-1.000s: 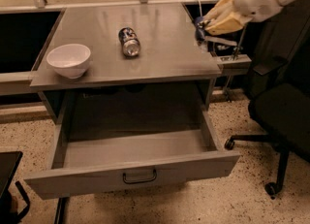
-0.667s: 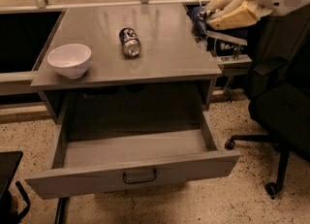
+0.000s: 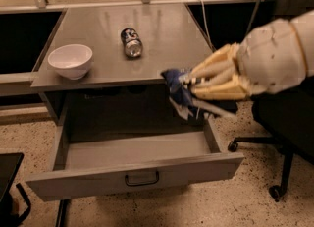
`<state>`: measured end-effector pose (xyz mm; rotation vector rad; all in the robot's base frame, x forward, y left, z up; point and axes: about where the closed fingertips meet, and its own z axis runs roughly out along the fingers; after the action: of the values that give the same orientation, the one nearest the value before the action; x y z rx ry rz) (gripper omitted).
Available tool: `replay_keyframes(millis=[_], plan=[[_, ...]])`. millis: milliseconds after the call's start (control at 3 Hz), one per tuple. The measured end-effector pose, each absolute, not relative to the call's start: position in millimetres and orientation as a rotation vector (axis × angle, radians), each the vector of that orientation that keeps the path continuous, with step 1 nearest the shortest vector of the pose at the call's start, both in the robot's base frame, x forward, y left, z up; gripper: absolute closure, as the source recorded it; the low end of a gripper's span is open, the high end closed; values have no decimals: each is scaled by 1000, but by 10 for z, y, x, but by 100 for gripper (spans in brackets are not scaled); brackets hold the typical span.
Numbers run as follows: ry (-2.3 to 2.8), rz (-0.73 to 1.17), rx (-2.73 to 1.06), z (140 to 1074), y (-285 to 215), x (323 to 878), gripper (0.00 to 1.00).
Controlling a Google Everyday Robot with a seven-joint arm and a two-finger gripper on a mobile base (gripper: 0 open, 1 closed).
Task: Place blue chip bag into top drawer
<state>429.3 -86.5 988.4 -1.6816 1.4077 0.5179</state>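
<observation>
Next, I let go of the blue chip bag, now hanging above the open drawer, on the top drawer's bottom (image 3: 172,132), on the side toward the office chair.
The top drawer (image 3: 137,150) is pulled open below the grey table; its front panel has a small dark bar handle (image 3: 142,178). My gripper (image 3: 189,84) comes in from the right with tan fingers, shut on the blue chip bag (image 3: 177,93). The bag is crumpled, dark blue with silvery edges. It hangs in the air at the table's front right edge, above the right part of the open drawer.
A white bowl (image 3: 70,60) stands at the table's front left. A blue-and-silver soda can (image 3: 131,42) lies on its side mid-table. A black office chair (image 3: 279,123) stands to the right of the drawer. A dark object (image 3: 7,186) is at the lower left on the floor.
My gripper has carried the blue chip bag from the table's back right corner forward and left, down to the front edge above the open drawer. The view has not shifted.
</observation>
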Motion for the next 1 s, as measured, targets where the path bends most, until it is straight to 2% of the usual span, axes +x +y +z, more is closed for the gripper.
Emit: replay_keyframes(millis=[333, 1000], plan=[[1506, 637, -1628, 8982, -923, 4499, 100], [1660, 581, -1582, 7863, -861, 5800, 100]])
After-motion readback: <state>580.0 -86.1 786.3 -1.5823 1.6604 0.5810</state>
